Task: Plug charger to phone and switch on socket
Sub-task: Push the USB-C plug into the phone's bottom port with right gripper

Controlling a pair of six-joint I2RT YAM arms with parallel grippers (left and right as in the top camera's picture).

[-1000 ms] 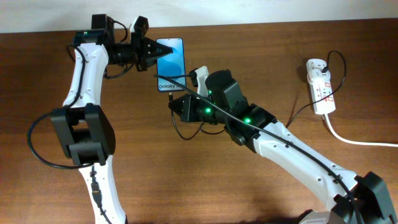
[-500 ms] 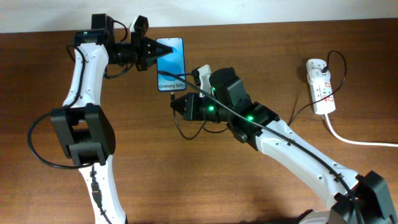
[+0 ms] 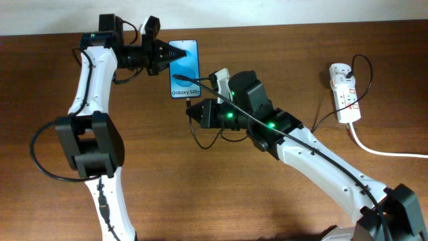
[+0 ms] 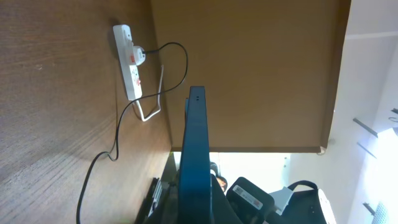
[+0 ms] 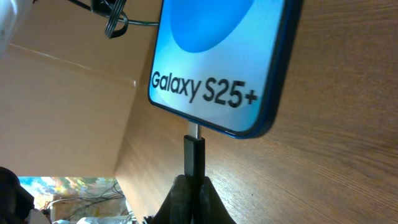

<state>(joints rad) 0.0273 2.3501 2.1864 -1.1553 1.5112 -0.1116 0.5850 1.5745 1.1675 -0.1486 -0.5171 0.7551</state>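
Observation:
The robot's left gripper will release the phone flat on the wood (image 3: pixel 189 120) under the tip of the right gripper.
The phone (image 3: pixel 184 69) is held above the table at the back, its blue screen lit with black text. My left gripper (image 3: pixel 162 59) is shut on the phone's left edge; the left wrist view shows the phone edge-on (image 4: pixel 194 155). My right gripper (image 3: pixel 194 111) is shut on the charger plug (image 5: pixel 193 154), just below the phone (image 5: pixel 217 56). The plug's metal tip touches the phone's bottom edge at the port. The thin black charger cable (image 3: pixel 314 124) runs right to the socket (image 3: pixel 344 92), a white strip with red switches, also in the left wrist view (image 4: pixel 129 60).
A thick white cord (image 3: pixel 381 150) leads from the socket off the right edge. The charger cable (image 3: pixel 200 144) loops on the wood under my right arm. A wall runs along the table's back edge.
My right gripper has moved a little right and back, bringing the plug tip to the phone's bottom edge. The left arm and phone have held still.

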